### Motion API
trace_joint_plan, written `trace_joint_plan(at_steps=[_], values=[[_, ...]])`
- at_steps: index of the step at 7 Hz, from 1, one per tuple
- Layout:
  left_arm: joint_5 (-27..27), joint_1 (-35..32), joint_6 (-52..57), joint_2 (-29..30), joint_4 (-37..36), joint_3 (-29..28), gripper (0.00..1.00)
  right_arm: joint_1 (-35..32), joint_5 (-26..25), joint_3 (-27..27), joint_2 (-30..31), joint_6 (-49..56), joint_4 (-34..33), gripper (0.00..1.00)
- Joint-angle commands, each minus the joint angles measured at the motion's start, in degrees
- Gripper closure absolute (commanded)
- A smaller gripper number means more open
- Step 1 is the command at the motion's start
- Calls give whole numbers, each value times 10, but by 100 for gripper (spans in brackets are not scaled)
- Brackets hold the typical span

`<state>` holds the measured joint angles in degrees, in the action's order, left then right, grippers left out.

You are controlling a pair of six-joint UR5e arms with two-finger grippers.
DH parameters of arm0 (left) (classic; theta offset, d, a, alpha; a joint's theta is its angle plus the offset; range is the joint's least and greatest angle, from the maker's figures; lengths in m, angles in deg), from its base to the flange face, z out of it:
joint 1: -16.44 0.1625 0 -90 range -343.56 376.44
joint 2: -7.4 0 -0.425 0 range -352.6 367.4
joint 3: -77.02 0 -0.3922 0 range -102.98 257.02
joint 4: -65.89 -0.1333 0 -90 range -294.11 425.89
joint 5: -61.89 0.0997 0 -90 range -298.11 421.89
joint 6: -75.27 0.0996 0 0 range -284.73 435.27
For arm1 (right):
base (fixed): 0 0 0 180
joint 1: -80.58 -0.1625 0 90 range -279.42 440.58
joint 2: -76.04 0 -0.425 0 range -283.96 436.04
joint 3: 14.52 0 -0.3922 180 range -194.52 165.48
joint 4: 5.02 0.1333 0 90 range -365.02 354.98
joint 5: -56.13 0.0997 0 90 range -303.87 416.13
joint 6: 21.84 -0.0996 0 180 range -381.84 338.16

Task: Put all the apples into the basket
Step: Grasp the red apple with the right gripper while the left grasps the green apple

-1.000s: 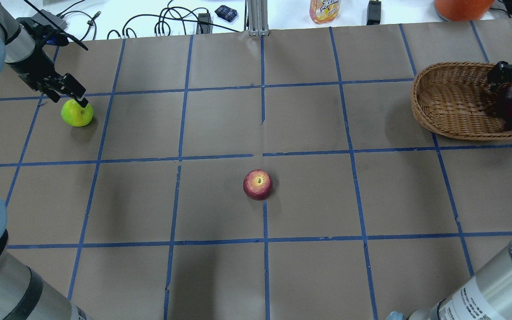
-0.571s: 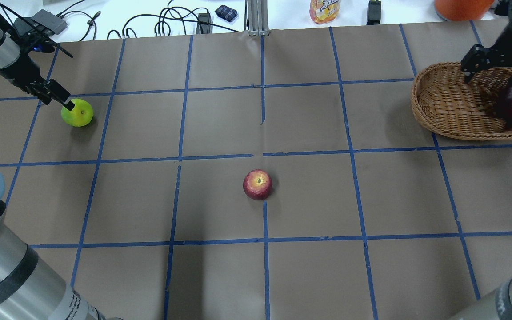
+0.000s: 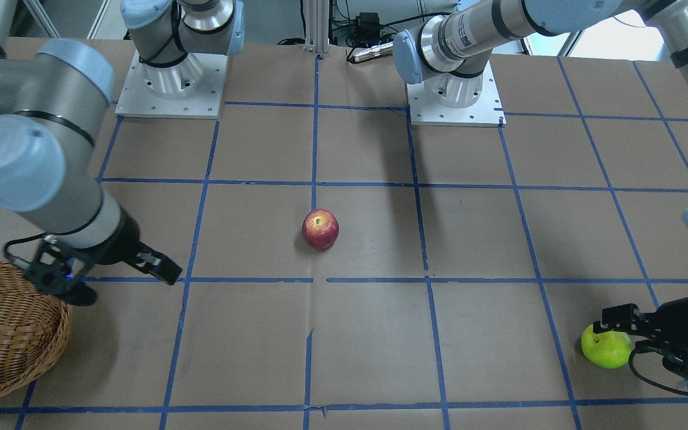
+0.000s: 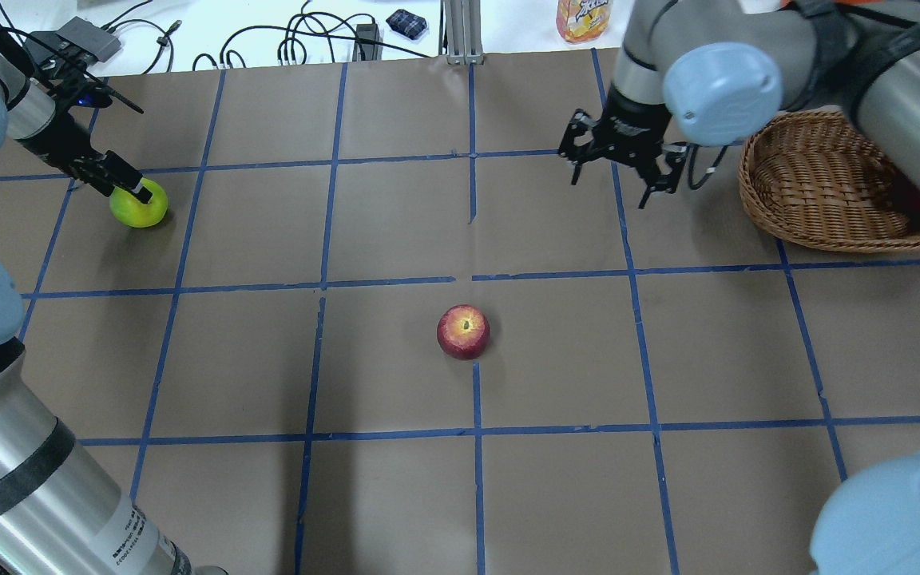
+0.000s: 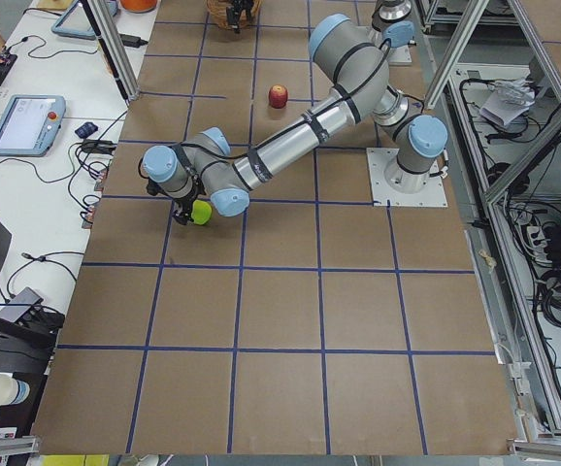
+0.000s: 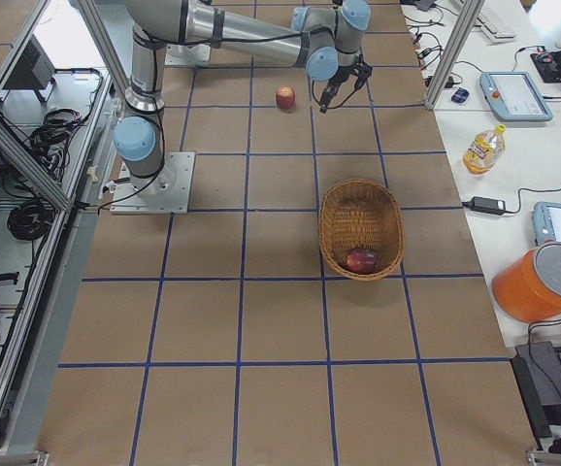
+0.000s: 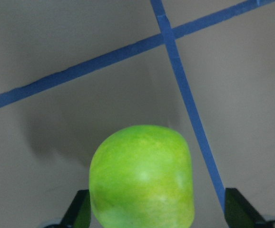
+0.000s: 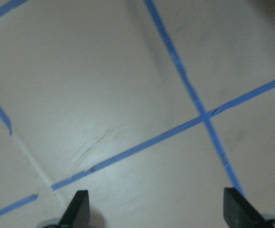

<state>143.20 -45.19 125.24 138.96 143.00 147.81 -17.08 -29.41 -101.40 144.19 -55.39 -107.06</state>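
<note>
The red apple lies alone in the middle of the table, so my right gripper should go to it next and close around the red apple's sides [image 3: 320,230].
The yellow-green apple [image 4: 140,209] sits at the table's far left, also in the left wrist view [image 7: 142,178]. My left gripper [image 4: 129,189] is open and down around it, one finger on each side. The red apple with a yellow blush [image 4: 463,331] lies alone mid-table. The wicker basket [image 4: 811,192] stands at the far right. The maroon apple [image 6: 361,260] lies inside it; my right arm hides it in the overhead view. My right gripper [image 4: 608,192] is open and empty above the table, left of the basket.
A drink bottle [image 4: 584,17], cables [image 4: 292,40] and a small dark box [image 4: 406,21] lie beyond the table's far edge. An orange bucket [image 6: 543,282] stands off the table near the basket. The arm bases [image 3: 171,77] are at the robot's side.
My right gripper has left the basket and swung left over the table, leaving the maroon apple inside. My left gripper has settled lower around the green apple.
</note>
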Motion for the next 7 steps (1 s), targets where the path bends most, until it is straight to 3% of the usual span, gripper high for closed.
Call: trace_joint_plan(at_steps=[1,3,4,5,7], values=[[1,1,0,10,-6,-4,0,-74,17,-9,-36,-90,-22,0],[-5,1,-1,24,-6,-3,1,-80,86,-11,-40,-143,-23,0],[0,0,-8,21,3,-4,45,-87,88,-28,-57,-139,-25,0],[0,-7,-10,7,13,-4,56,-103,88,-47,-72,-144,-59,0],[-4,-61,-94,-49,168,-23,57,-117,99,-60,-82,-146,-95,0]])
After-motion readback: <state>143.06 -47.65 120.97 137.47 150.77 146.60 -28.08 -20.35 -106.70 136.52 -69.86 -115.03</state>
